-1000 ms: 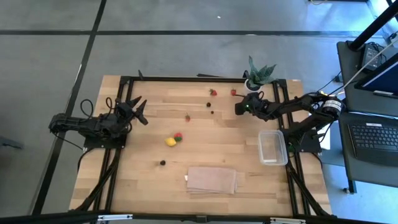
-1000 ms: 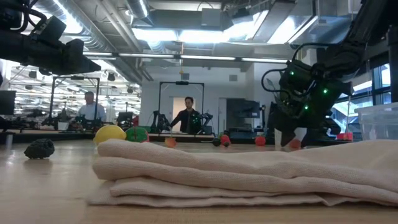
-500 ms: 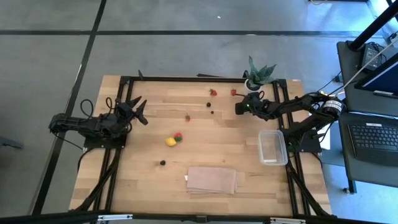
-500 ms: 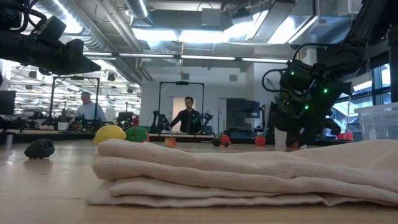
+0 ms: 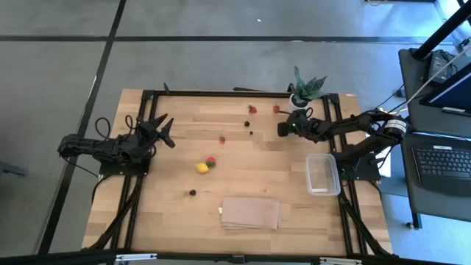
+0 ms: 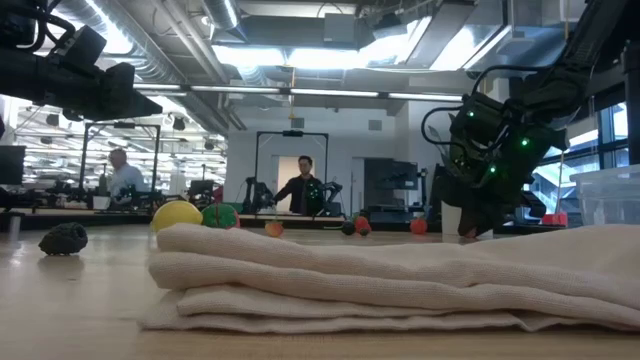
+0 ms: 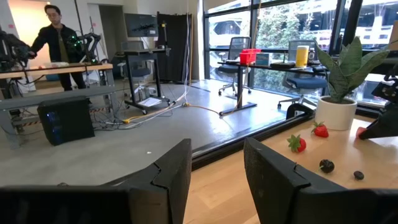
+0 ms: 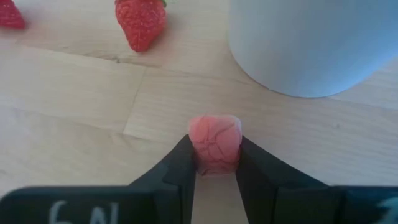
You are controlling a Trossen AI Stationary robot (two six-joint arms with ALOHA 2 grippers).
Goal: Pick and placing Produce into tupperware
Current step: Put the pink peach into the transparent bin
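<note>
The robot's right gripper should release the pink-red piece inside the clear tupperware (image 5: 321, 184), toward the near end of the tupperware. The piece is now near the white pot.
A small pink-red produce piece (image 8: 214, 143) sits between the fingers of my right gripper (image 8: 214, 163), which is shut on it near the plant's white pot (image 8: 311, 43), at the table's far right (image 5: 282, 129). A strawberry (image 8: 142, 23) lies just beyond on the wood. The clear tupperware (image 5: 322, 174) stands nearer, at the right edge. A yellow piece (image 5: 202, 168), a red-and-green piece (image 5: 211, 162) and a dark berry (image 5: 193, 193) lie mid-table. My left gripper (image 5: 163, 131) hangs open at the left, touching nothing. My right gripper pinches the pink-red piece by its two opposite sides (image 8: 198, 149) between its fingertips (image 8: 181, 168). The fingers come from above, pointing down (image 6: 478, 225). The piece is down at the table top; whether it still rests on the wood I cannot tell.
A folded tan cloth (image 5: 250, 212) lies near the front edge and fills the low view's foreground (image 6: 400, 270). The spiky plant (image 5: 305, 88) stands at the far edge. More strawberries (image 5: 252, 109) and dark berries (image 5: 251, 133) lie far centre. People stand in the room behind.
My right gripper has shut its fingers on the pink-red piece, staying in place by the pot. The piece sits where it was.
</note>
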